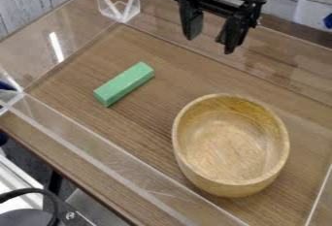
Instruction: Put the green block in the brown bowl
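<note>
Next, I close my gripper at the middle of the green block (pixel 126 82), between its two short ends.
The green block (pixel 124 83) lies flat on the wooden table, left of centre, its long side running diagonally. The brown bowl (pixel 231 143) stands at the lower right, wide and empty, with a thick rim. My gripper (pixel 212 31) hangs at the top of the view, above the table and well behind both. Its black fingers (pixel 191 23) stand apart, open, with nothing between them. The block is to the gripper's lower left and the bowl is below it.
A clear plastic wall (pixel 78 143) runs around the table's working area, with a low transparent edge along the front left. A small clear bracket (pixel 119 5) stands at the back left corner. The wooden tabletop (pixel 78 60) spreads between block and wall.
</note>
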`<action>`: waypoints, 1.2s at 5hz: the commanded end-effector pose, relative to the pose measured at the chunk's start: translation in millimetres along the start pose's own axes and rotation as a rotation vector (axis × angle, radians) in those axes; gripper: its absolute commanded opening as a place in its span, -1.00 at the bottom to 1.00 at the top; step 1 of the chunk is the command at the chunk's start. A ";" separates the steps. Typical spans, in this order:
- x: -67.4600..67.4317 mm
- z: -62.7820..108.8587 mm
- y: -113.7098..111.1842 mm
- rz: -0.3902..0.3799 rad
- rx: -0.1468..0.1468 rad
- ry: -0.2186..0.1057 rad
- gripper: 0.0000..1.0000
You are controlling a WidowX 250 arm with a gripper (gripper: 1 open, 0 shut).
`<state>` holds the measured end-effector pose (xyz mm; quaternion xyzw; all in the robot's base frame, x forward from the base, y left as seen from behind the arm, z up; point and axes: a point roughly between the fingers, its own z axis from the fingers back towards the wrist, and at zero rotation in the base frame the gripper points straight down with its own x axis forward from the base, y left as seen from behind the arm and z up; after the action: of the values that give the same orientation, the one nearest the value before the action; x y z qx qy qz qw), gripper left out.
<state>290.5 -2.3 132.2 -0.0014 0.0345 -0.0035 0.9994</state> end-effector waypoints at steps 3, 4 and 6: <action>-29.9 -21.0 49.9 0.029 0.015 0.037 1.00; -35.9 -25.4 79.7 0.043 0.015 0.034 1.00; -39.1 -43.0 104.0 0.045 0.021 0.050 1.00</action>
<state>243.9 97.3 81.4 0.0004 0.0792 0.0186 0.9967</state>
